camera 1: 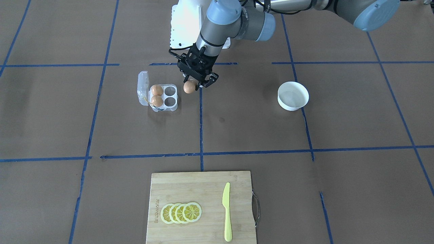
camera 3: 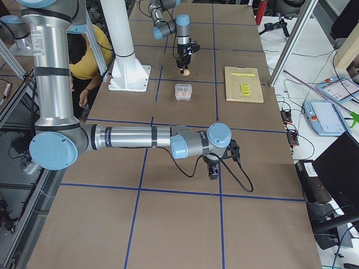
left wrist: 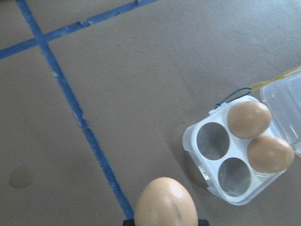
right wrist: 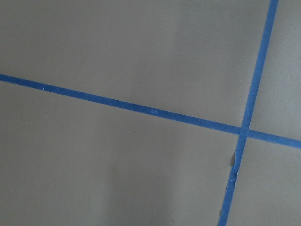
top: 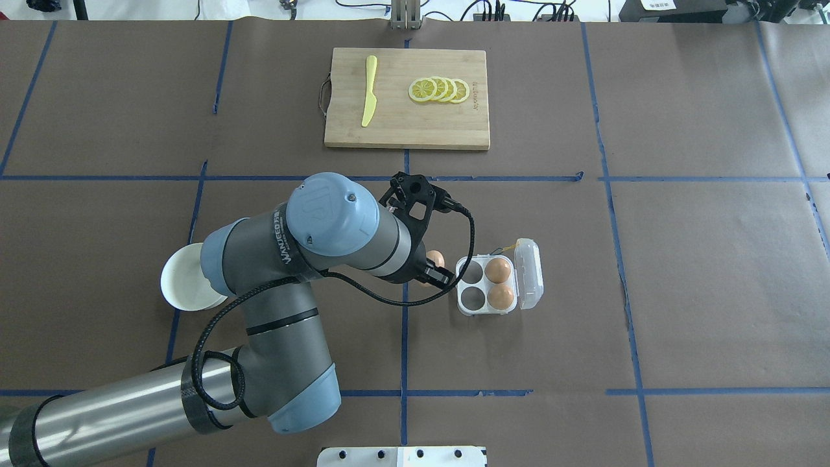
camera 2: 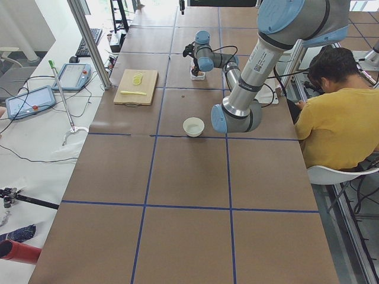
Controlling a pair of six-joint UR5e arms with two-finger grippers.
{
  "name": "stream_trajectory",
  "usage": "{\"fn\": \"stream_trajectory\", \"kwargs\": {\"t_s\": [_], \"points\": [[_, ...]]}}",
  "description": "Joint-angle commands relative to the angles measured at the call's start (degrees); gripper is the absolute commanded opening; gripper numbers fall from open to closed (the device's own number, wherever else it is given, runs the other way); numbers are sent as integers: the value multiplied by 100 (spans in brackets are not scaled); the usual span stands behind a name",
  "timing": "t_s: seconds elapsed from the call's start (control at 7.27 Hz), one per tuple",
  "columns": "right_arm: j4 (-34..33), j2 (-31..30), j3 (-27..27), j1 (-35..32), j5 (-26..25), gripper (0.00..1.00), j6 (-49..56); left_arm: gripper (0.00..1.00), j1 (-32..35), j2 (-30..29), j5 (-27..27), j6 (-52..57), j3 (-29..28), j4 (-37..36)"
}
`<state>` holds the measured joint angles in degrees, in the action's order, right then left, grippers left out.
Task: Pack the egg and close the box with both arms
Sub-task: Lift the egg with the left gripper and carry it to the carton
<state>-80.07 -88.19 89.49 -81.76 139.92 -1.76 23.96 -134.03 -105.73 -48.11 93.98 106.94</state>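
Observation:
My left gripper is going to release the brown-orange egg in the empty box cell farther from the cutting board [camera 1: 170, 89] [left wrist: 234, 176].
My left gripper [camera 1: 194, 84] is shut on a brown-orange egg [camera 1: 190, 87], held just above the table beside the box [camera 1: 170, 96]. The clear four-cell box has its lid [camera 1: 142, 87] swung open on the side away from the gripper. Two more eggs [top: 498, 270] [top: 501, 296] fill the cells next to the lid; the two cells nearest the gripper are empty. In the left wrist view the held egg [left wrist: 165, 203] is at the bottom edge, with the box [left wrist: 221, 157] to its right. My right gripper [camera 3: 213, 170] hovers low over bare table far from the box; whether it is open or shut, I cannot tell.
A white bowl [camera 1: 293, 96] stands on my left side of the table, partly under the left arm in the overhead view. Farther across lies a wooden cutting board [camera 1: 190, 189] with lemon slices [camera 1: 181, 212] and a yellow knife [camera 1: 227, 211]. A person sits beside the table in the side views.

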Motion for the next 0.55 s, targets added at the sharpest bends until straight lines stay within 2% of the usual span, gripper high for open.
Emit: {"fn": "stream_trajectory", "kwargs": {"t_s": [0.0,0.14,0.41], "points": [[0,3,24,-6,0,100,0,0,-241,-332,569,265,-203,99],[0,3,33,-6,0,100,0,0,-251,-430,649,520,-318,99],[9,3,50,-6,0,100,-9,0,-512,-387,1525,505,-319,502]]}}
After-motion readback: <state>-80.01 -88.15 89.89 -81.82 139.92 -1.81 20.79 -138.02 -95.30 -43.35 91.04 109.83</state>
